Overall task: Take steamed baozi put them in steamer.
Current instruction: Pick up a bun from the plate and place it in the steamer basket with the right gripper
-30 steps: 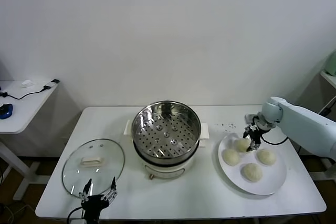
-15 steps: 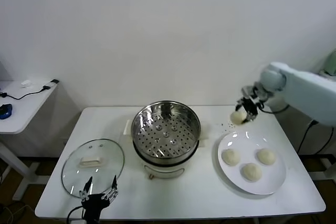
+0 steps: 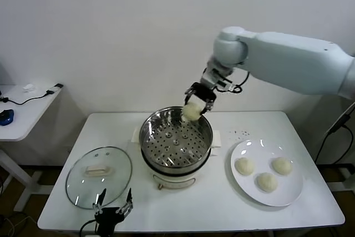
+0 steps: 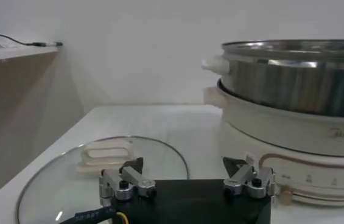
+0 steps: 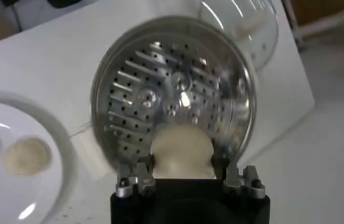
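Next, I set the baozi down with my right gripper on the far part of the steamer's perforated tray [image 3: 177,126] [image 5: 183,145].
My right gripper [image 3: 194,104] is shut on one steamed baozi [image 3: 191,111], a pale round bun, held in the air over the far rim of the steamer [image 3: 176,119]. In the right wrist view the bun [image 5: 181,151] sits between the fingers with the steamer's perforated tray [image 5: 159,103] below it; nothing lies on that tray. Three more baozi [image 3: 267,181] rest on the white plate [image 3: 288,195] at the right. My left gripper [image 3: 113,209] hangs open at the table's near edge by the glass lid, holding nothing.
A round glass lid [image 3: 99,177] with a white handle lies on the table left of the steamer. The steamer stands on a white electric base [image 4: 293,131]. A small side table [image 3: 22,112] with a cable stands at the far left.
My right arm lifted one baozi off the plate and carried it left, from above the plate to over the steamer. The left gripper shifted slightly right at the table edge.
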Robot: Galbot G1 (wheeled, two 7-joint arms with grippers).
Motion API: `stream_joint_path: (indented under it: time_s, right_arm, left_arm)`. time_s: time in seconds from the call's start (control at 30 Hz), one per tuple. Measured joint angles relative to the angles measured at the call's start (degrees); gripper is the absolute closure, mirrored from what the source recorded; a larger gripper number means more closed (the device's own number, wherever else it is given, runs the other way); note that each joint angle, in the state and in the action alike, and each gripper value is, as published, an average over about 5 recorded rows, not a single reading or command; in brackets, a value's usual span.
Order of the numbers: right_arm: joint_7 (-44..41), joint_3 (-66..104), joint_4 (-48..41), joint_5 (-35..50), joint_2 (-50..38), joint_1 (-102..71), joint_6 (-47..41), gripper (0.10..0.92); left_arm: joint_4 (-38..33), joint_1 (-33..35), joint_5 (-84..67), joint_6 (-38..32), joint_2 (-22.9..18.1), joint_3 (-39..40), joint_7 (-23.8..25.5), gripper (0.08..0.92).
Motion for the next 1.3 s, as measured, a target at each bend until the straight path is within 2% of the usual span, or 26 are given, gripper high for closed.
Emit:
stream_joint_path:
  time_s: [0.23,0.5,0.97,1.07,1.23,1.3]
  right_arm:
    - [2.61,2.24,-7.29,-9.56,4.9,-6.41,8.47,0.383]
    - [4.36,5.12,-15.36,-17.55,9.21,-12.73,14.16,0.385]
    - [5.0,7.0,-25.29,-22.74,14.01,-17.68,17.8,0.383]
    - [4.91,6.98,-26.17,-22.82,14.28,-17.88,18.2,0.362]
    - [5.28,7.06,-26.61,-21.81,14.23,-17.72,18.55,0.237]
    - [5.3,7.1,-26.31,-20.78,13.98,-17.25,18.6,0.215]
  left_arm:
    - [0.36,0.53,1.11,-0.6,-0.35,0.54,-0.53,0.177]
    - [0.55,0.41,1.54,-0.86,-0.51,0.39,-0.83,0.177]
    - [-0.15,-0.27,0.9,-1.53,-0.16,-1.0,-1.03,0.177]
    - [-0.23,-0.23,0.77,-1.56,-0.04,-1.24,-1.05,0.177]
    - [-0.51,-0.17,0.73,-1.58,-0.01,-1.33,-1.16,0.177]
    - [-0.61,-0.11,0.73,-1.58,-0.02,-1.41,-1.29,0.177]
